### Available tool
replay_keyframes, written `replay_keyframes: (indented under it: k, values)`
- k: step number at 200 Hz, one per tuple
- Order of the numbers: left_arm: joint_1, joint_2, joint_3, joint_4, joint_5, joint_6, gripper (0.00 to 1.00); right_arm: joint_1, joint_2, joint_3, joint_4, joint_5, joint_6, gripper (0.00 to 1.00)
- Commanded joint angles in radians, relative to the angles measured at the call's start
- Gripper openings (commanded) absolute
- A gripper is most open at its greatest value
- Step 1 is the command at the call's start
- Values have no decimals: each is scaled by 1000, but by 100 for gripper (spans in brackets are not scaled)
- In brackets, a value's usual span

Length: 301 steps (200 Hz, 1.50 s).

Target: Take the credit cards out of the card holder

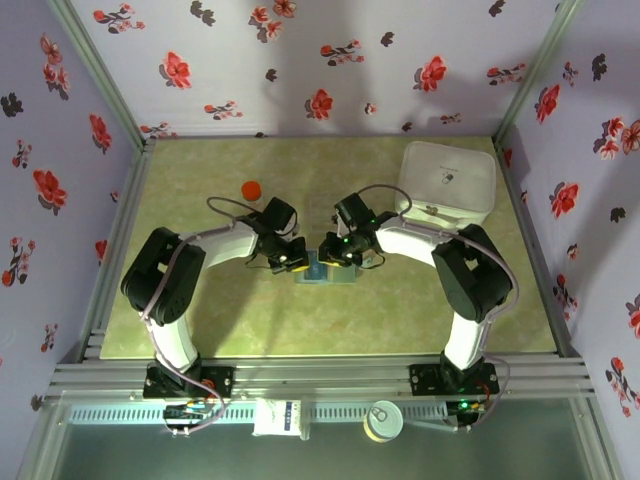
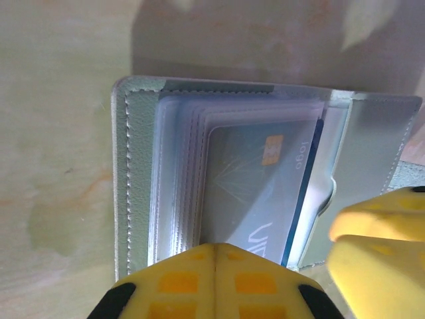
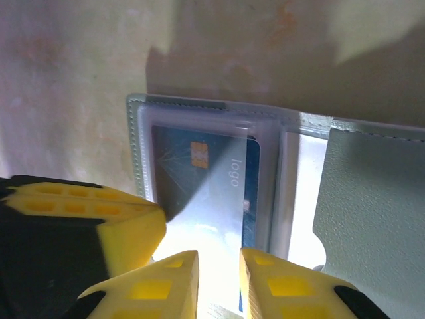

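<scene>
Little credit card shows from its sleeve; next my right gripper regrips that card edge (image 3: 248, 229) and slides it farther out.
The card holder (image 1: 325, 272) lies open on the table between my two grippers. In the left wrist view its pale panel (image 2: 136, 166) carries clear sleeves, with the blue credit cards (image 2: 255, 179) tucked inside them. My left gripper (image 2: 216, 247) is shut, its tip resting on the near edge of the sleeves. In the right wrist view the credit cards (image 3: 199, 179) lie in the card holder (image 3: 372, 199). My right gripper (image 3: 219, 256) stands over their near end with a narrow gap between the fingers. From above, the left gripper (image 1: 293, 264) and right gripper (image 1: 341, 258) almost touch.
A big white rounded box (image 1: 448, 180) stands at the back right of the table. A small red object (image 1: 251, 188) lies behind the left arm. Floral walls close in the left, right and back. Bare tabletop (image 1: 200, 310) shows in front of the holder.
</scene>
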Motion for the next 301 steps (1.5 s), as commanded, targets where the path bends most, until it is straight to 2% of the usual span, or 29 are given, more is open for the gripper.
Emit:
replay_keyframes:
  k: [1, 111, 132, 158, 177, 301]
  values:
    - [-4, 25, 23, -53, -31, 36, 0, 1, 31, 35, -3, -28, -13, 22]
    - [-4, 11, 11, -65, -30, 39, 0, 3, 68, 37, 19, -45, -13, 13]
    - [-4, 10, 10, -65, -31, 38, 0, 1, 75, 33, 21, -46, -15, 17]
    - [-5, 3, 9, -62, -26, 38, 0, 1, 76, 31, 3, -26, -19, 35]
    - [-4, -6, 7, -61, -25, 37, 0, 2, 67, 27, -7, -8, -23, 39]
    - [-5, -19, 25, -75, -25, 40, 0, 2, 1, 32, -48, 15, -30, 40]
